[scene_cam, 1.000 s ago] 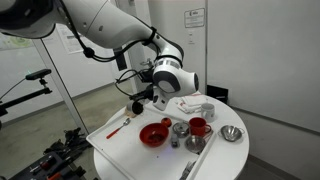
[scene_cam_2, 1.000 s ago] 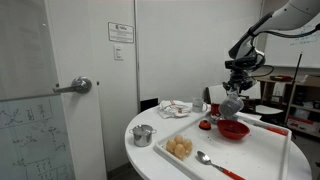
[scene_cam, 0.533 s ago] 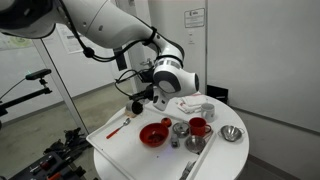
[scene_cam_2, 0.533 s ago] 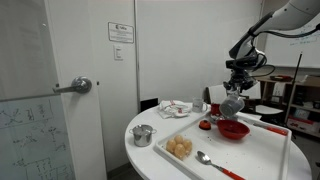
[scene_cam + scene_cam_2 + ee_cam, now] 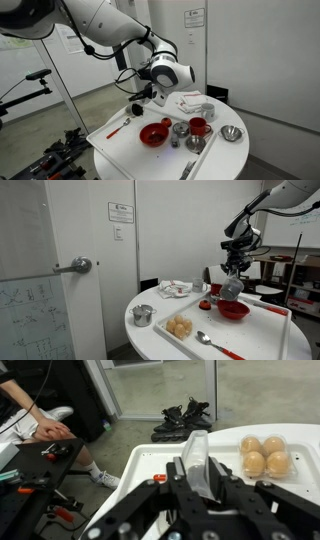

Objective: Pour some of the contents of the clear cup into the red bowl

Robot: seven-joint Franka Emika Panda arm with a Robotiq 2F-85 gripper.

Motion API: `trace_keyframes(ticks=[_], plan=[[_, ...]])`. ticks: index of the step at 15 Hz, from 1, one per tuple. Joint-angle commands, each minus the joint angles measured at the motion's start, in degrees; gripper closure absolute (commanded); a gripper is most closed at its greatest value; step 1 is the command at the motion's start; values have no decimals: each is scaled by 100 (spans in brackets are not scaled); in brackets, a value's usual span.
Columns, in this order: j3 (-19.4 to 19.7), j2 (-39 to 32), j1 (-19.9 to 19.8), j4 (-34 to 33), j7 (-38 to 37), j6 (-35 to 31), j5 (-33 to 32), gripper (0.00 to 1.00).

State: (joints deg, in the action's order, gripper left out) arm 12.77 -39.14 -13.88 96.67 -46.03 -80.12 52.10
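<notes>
The robot's gripper will release the clear cup on the white tray [image 5: 139, 126] between the red bowl and the red-handled spoon.
My gripper [image 5: 197, 470] is shut on the clear cup [image 5: 196, 452], which shows tilted between the fingers in the wrist view. Its contents are dark and grainy. In both exterior views the gripper [image 5: 232, 281] [image 5: 141, 102] holds the cup [image 5: 230, 289] in the air, just above and beside the red bowl [image 5: 234, 310] [image 5: 154, 134]. The wide glossy red bowl sits on the white tray [image 5: 262, 338].
On the tray stand a red mug [image 5: 198, 127] and metal cups [image 5: 180, 130], and beside it on the table a metal bowl [image 5: 231, 133]. Another metal cup [image 5: 143, 315], a pack of tan round items [image 5: 180, 328] [image 5: 262, 455] and a red-handled spoon [image 5: 212, 343] lie near the tray's edges.
The arm has lowered the gripper and cup slightly and shifted a little over the last second. Nothing on the tray has moved.
</notes>
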Motion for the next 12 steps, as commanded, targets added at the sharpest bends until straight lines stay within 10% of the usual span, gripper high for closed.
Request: trace_keyframes(ticks=[1, 12], plan=[[38, 89, 417, -290, -485, -116, -521, 90], [-236, 23, 1632, -881, -2856, -1716, -2467, 90]])
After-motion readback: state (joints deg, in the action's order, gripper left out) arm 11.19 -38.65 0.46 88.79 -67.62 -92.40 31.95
